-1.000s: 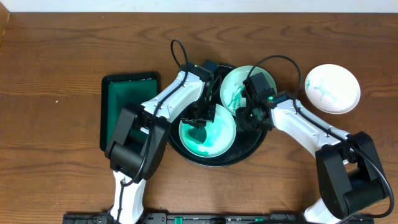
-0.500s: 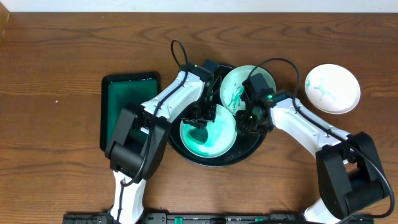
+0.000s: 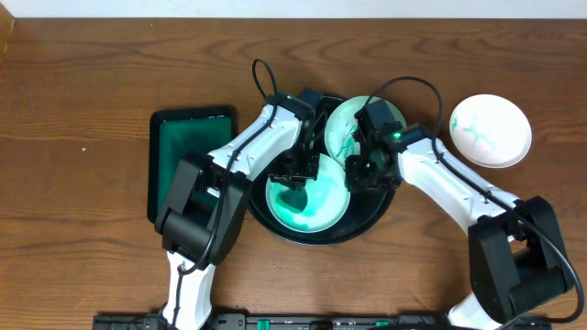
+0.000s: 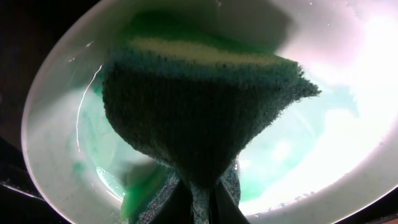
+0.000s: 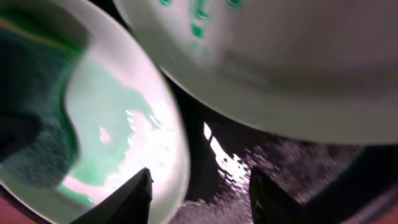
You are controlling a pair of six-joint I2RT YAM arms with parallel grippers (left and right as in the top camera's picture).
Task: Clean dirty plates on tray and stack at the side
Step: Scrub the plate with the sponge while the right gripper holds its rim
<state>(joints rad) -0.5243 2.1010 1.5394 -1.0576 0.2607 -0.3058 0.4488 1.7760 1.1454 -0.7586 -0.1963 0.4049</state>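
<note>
The sponge is pressing into the front plate while the fingers of my right gripper are open, so next my right gripper pinches the plate's rim (image 3: 348, 195) to hold it steady for wiping.
The round black tray (image 3: 371, 216) holds two of the dirty plates. The front mint plate (image 3: 321, 203) is smeared with wet green paint, and the back plate (image 3: 347, 121) has green streaks. My left gripper (image 3: 295, 176) is shut on a dark green sponge (image 4: 199, 112) pressed into the front plate (image 4: 348, 74). My right gripper (image 3: 359, 172) stands open astride that plate's right rim (image 5: 177, 155), one finger over the plate and one over the tray floor (image 5: 292, 168). The back plate (image 5: 280, 62) lies beyond the fingers. A white plate (image 3: 491, 130) with faint green marks rests on the wood at the right.
A rectangular dark-green tray (image 3: 188, 165) lies on the table left of the black tray. Both arms reach in from the near edge and end side by side over the black tray. Brown wood tabletop (image 3: 83, 110) surrounds everything.
My right gripper has shifted slightly left and back, closer over the front plate's rim. The left gripper and sponge have stayed in place.
</note>
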